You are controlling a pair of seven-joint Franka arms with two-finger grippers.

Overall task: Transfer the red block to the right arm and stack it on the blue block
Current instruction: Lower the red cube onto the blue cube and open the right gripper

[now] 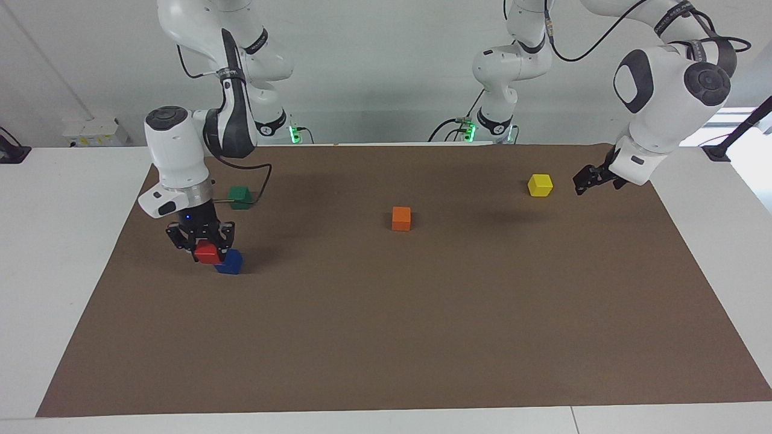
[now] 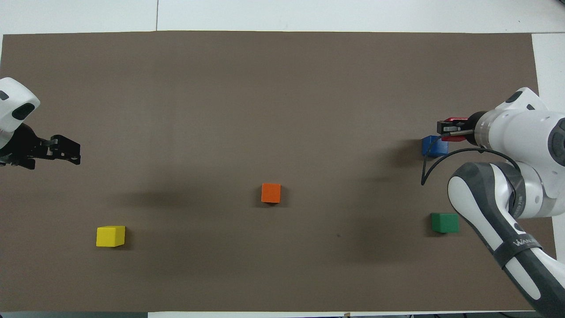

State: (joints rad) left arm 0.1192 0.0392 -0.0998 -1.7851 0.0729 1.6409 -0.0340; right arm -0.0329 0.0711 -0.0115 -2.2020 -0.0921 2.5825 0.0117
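Next, I let go of the red block with my right gripper on the top of the blue block (image 2: pixel 443 144), beyond the green block.
The red block (image 1: pixel 208 254) is held in my right gripper (image 1: pixel 204 251), which is shut on it and points straight down. It hangs low at the blue block (image 1: pixel 231 263), overlapping that block's top corner but offset toward the right arm's end of the table. Whether the two blocks touch I cannot tell. In the overhead view only slivers of the red block (image 2: pixel 454 119) show around the right gripper (image 2: pixel 450 130), beside the blue block (image 2: pixel 430 146). My left gripper (image 1: pixel 588 181) waits open over the mat beside the yellow block, holding nothing; the overhead view also shows the left gripper (image 2: pixel 66 151).
A green block (image 1: pixel 240 196) lies nearer to the robots than the blue one. An orange block (image 1: pixel 401 218) sits mid-mat and a yellow block (image 1: pixel 540 184) lies toward the left arm's end. All stand on the brown mat (image 1: pixel 386 337).
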